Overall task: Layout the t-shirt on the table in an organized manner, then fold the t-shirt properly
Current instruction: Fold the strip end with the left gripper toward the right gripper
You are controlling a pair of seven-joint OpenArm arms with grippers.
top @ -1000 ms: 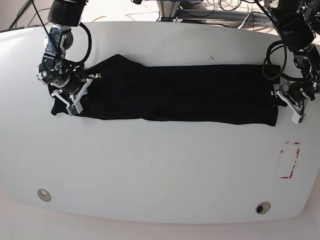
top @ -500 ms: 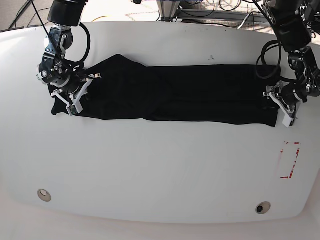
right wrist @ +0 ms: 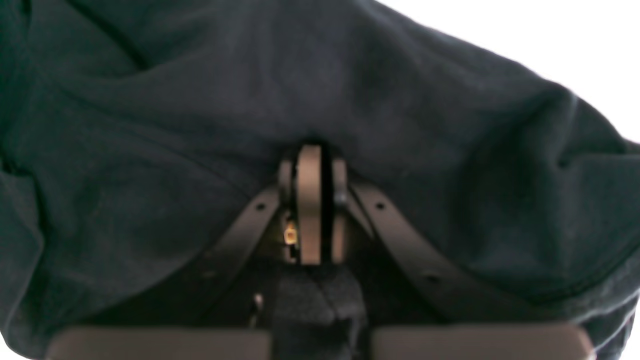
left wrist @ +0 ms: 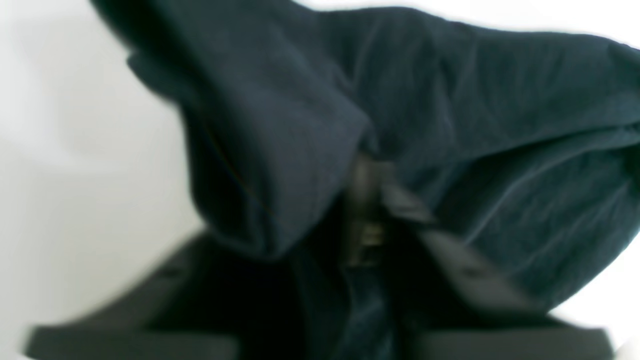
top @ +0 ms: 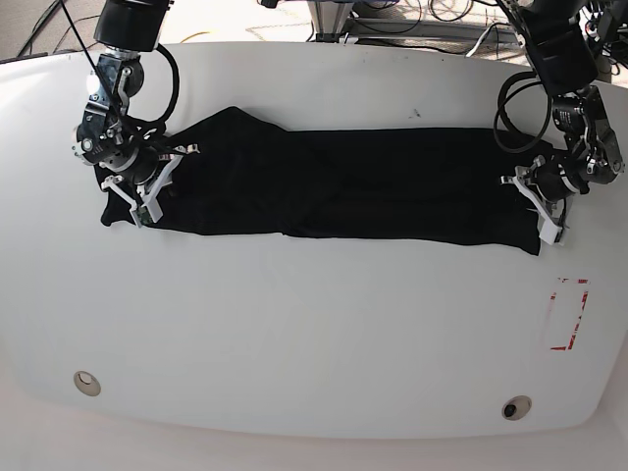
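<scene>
Next, my left gripper lets go of the black t-shirt's end on the middle of its long band [top: 327, 218], toward the t-shirt's far edge.
The black t-shirt [top: 373, 186] lies as a long folded band across the far half of the white table [top: 294, 324]. My right gripper [top: 137, 201] is at the band's left end in the base view. In the right wrist view its pads [right wrist: 310, 200] are pressed together, shut on the t-shirt [right wrist: 150, 125], whose cloth bunches over the tips. My left gripper [top: 538, 211] sits on the band's right edge. The blurred left wrist view shows my left gripper [left wrist: 370, 200] with its fingers drawn together, pinching the t-shirt [left wrist: 500, 100].
A red rectangular tape mark [top: 567, 314] is on the table's right side, near the left arm. Two small round holes [top: 86, 382] [top: 514, 407] sit close to the front edge. Cables hang behind the table's far edge.
My left gripper moved leftward from beside the t-shirt's right edge onto it and closed on the cloth. The right arm and the left end of the shirt stayed still.
</scene>
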